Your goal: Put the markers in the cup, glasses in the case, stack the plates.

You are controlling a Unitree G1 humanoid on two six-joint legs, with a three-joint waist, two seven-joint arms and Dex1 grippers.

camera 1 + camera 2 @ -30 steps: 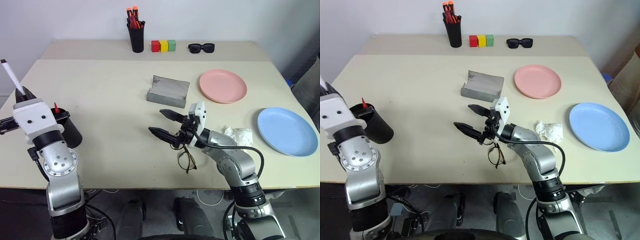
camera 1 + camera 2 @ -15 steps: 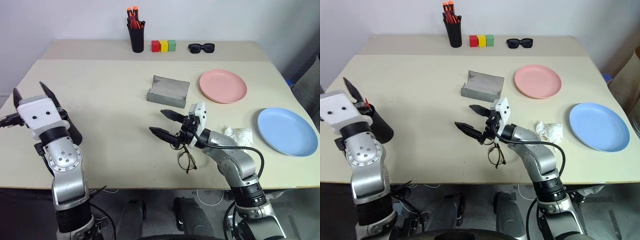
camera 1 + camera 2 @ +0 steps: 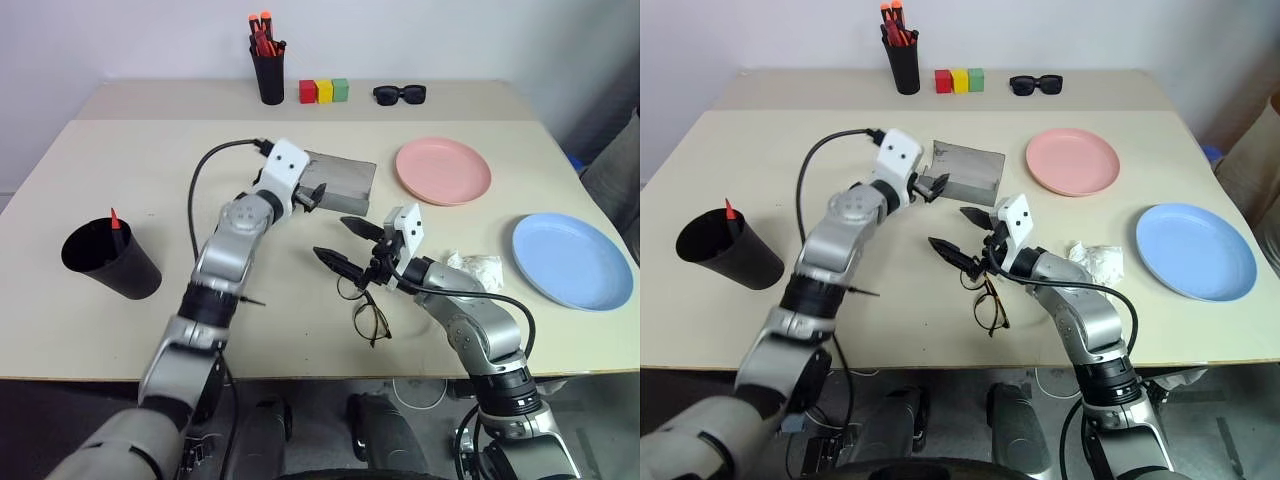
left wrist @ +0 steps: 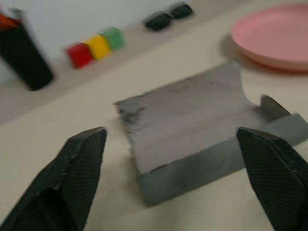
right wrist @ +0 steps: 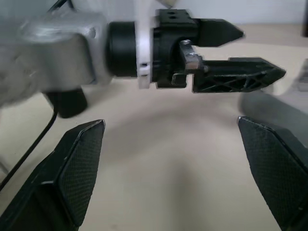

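Note:
Next, my right gripper will go to the bridge (image 3: pixel 367 299) between the lenses of the tortoiseshell glasses and close there.
The wide black cup (image 3: pixel 110 262) stands near the table's left edge, and a red marker tip (image 3: pixel 115 218) sticks up out of it. My left gripper (image 3: pixel 314 195) is open and empty at the left end of the open grey case (image 4: pixel 192 125), its fingers (image 4: pixel 72 178) wide either side. The tortoiseshell glasses (image 3: pixel 365 310) lie on the table near the front edge. My right gripper (image 3: pixel 333 238) hovers open just beyond them, holding nothing. The pink plate (image 3: pixel 443 171) lies right of the case. The blue plate (image 3: pixel 572 262) lies apart, at the far right.
A tall black pen holder (image 3: pixel 268 72) with orange-capped pens, three coloured blocks (image 3: pixel 320 91) and black sunglasses (image 3: pixel 399 95) line the back of the table (image 3: pixel 200 170). A crumpled white tissue (image 3: pixel 475 270) lies between my right arm and the blue plate.
My left gripper held a white marker above the cup, opened and let it go, then swung right and forward to the grey case. My right gripper shifted slightly.

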